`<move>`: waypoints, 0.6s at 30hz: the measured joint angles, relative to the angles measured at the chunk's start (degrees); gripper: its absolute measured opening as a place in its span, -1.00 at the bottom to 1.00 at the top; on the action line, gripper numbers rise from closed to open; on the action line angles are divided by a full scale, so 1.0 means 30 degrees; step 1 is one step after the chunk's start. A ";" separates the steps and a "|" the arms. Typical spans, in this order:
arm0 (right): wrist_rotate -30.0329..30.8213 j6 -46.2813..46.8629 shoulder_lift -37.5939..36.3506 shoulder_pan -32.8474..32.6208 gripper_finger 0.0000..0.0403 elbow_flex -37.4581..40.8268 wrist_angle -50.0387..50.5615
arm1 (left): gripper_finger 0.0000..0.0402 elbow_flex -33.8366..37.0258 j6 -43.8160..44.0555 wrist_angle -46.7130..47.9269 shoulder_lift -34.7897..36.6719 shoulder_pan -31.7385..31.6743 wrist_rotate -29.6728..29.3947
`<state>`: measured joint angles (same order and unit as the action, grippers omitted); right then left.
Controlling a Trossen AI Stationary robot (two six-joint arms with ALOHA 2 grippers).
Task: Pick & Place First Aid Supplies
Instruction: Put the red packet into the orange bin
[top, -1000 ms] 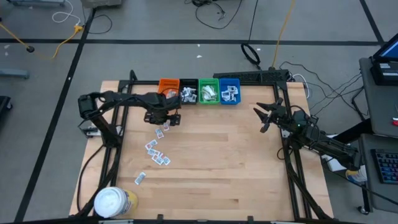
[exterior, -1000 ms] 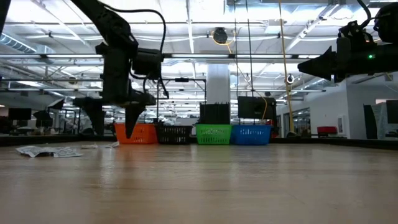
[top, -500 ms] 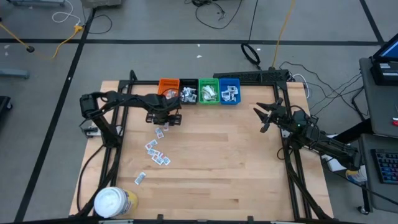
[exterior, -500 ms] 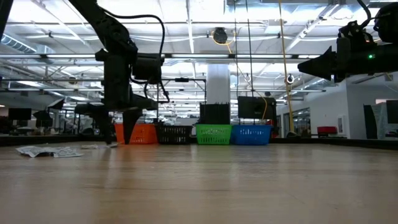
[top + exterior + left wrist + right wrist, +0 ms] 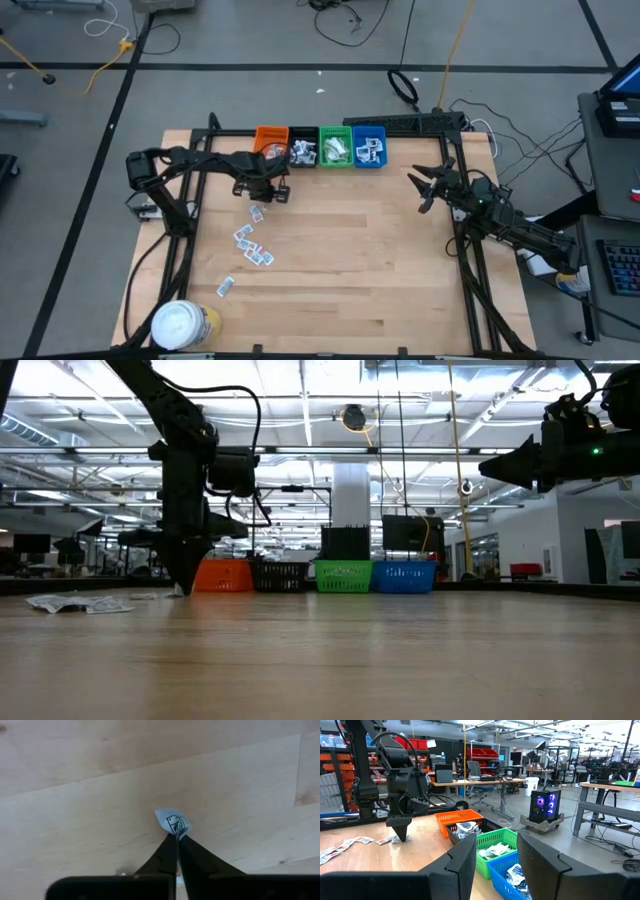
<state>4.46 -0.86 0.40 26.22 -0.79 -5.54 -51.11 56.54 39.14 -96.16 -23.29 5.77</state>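
The white sachet will drop from my left gripper inside the orange bin (image 5: 267,154), toward its side away from the black bin.
My left gripper (image 5: 268,195) stands at the far left of the table, in front of the orange bin (image 5: 271,137). Its fingers point down and are shut on one white sachet with dark print (image 5: 172,822); its fingertips (image 5: 186,586) are down at the table top. More white sachets (image 5: 250,245) lie flat and loose on the wood nearer the front, and one (image 5: 257,214) lies just by the gripper. My right gripper (image 5: 422,190) is open and empty, held above the table's right side. My left gripper pinches the sachet by its near edge (image 5: 175,833) between the two fingertips, coming from above and pointing down. The sachet sticks out beyond the tips, bent up and crumpled, at the table's surface. Whether it is lifted clear, I cannot tell.
Four bins stand in a row at the far edge: orange, black (image 5: 303,150), green (image 5: 335,147) and blue (image 5: 369,147), all four holding packets. A white-lidded yellow tub (image 5: 185,325) stands at the near left corner. Bare wood (image 5: 380,250) lies in the middle.
My left gripper's fingers, wide apart a second ago, have closed together onto the sachet at the table top, and the gripper has come down slightly. My right arm has kept still.
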 joint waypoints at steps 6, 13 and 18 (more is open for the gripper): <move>-0.0004 0.0007 0.0000 -0.0004 -0.31 0.0000 0.0000 | -0.98 0.0010 -0.0895 0.0417 0.0667 -0.0727 0.1895; -0.0002 0.0006 0.0000 -0.0006 -0.31 0.0004 -0.0007 | -0.99 -0.1021 -0.1799 0.2627 0.2407 -0.1146 0.1873; 0.0000 0.0004 0.0000 -0.0007 -0.31 -0.0004 -0.0004 | -0.99 -0.1853 -0.1949 0.4757 0.3857 -0.1282 0.1516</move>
<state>4.46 -0.85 0.40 26.20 -0.80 -5.55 -56.67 50.70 53.41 -84.59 -27.14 10.32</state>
